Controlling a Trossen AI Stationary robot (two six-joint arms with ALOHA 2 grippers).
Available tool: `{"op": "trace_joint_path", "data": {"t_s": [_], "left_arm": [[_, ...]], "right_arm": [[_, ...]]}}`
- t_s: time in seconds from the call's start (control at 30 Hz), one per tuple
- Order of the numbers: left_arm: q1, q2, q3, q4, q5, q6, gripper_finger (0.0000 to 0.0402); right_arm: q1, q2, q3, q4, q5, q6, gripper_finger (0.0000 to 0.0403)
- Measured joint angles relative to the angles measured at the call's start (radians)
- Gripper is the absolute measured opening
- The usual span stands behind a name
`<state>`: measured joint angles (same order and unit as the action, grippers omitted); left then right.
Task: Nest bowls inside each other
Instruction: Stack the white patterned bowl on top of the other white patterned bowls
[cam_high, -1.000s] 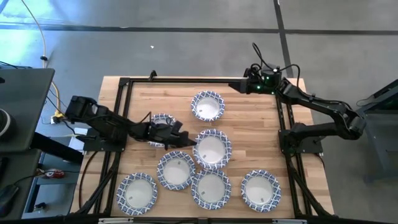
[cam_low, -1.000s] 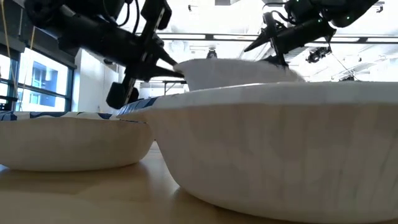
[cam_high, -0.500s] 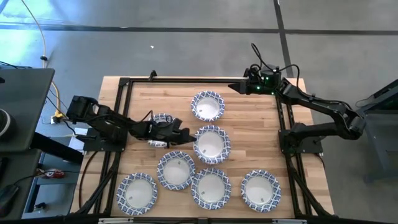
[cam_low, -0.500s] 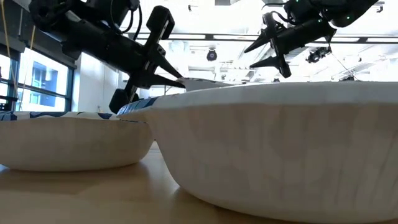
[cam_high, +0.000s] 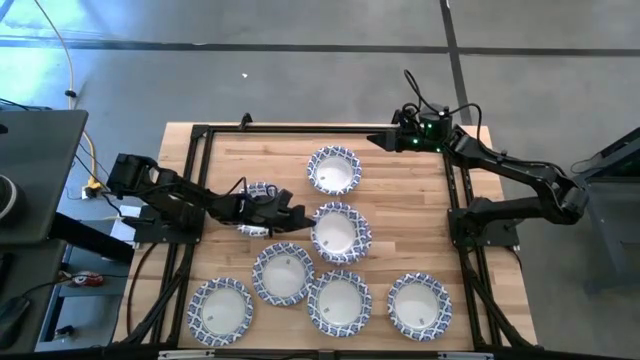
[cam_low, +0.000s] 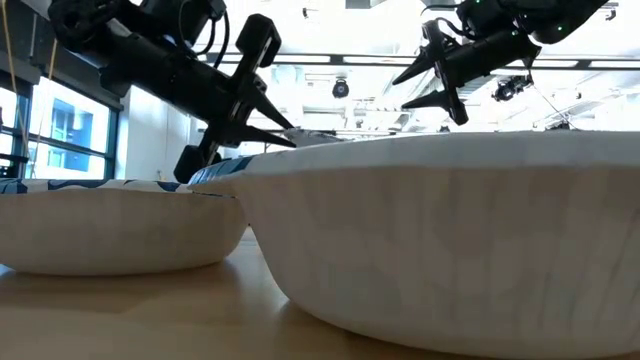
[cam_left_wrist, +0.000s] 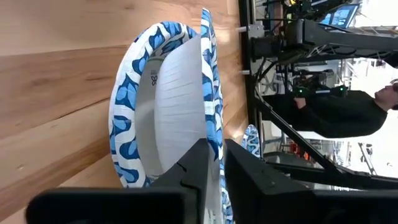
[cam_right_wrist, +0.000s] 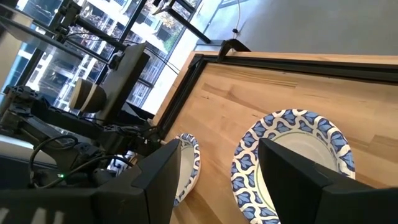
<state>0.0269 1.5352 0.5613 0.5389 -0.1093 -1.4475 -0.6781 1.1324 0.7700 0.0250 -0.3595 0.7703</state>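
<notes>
My left gripper holds the upper bowl's side above the lower bowl, so I need to release, let the upper bowl sink in, then pinch its rim (cam_left_wrist: 210, 81).
Several blue-rimmed white bowls lie on the wooden table. My left gripper (cam_high: 303, 213) is low over the table's middle, at the left edge of the central bowl (cam_high: 340, 233), and is shut on it. In the left wrist view this bowl (cam_left_wrist: 208, 74) sits in a second one (cam_left_wrist: 124, 118). Another bowl (cam_high: 260, 192) lies partly under the left arm. My right gripper (cam_high: 372, 138) hangs open and empty above the far edge, beyond the far bowl (cam_high: 333, 170). My left gripper pinches the upper bowl's patterned rim (cam_left_wrist: 211, 134) on its left side between the two fingers. The fingers come nearly level from the table's left. The bowl's body sits in the bowl beneath, and the held side stands a little above that bowl's rim (cam_left_wrist: 118, 143).
Single bowls lie along the near side (cam_high: 220, 310) (cam_high: 283, 273) (cam_high: 339, 303) (cam_high: 419, 306). A black frame (cam_high: 200, 132) borders the table. Bare wood shows at the far left (cam_high: 250, 150) and on the right (cam_high: 410, 230). In the low view two near bowls (cam_low: 450, 230) (cam_low: 110, 225) block most of the table.
My left gripper has moved down and slightly toward the far edge, staying shut on the bowl. The bowl, raised and tilted a second ago, has come down into the bowl below it and has kept still for the last half second.
</notes>
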Motion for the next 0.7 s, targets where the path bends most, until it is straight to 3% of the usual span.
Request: {"op": "trace_joint_path", "data": {"t_s": [0.4,0.7], "left_arm": [[0.0,0.0,0.0,-0.056,0.021,-0.036,0.0152],[0.0,0.0,0.0,-0.064,0.027,-0.072,0.018]], "right_arm": [[0.0,0.0,0.0,0.0,0.0,0.007,0.0208],[0.0,0.0,0.0,0.0,0.0,0.003,0.0208]]}}
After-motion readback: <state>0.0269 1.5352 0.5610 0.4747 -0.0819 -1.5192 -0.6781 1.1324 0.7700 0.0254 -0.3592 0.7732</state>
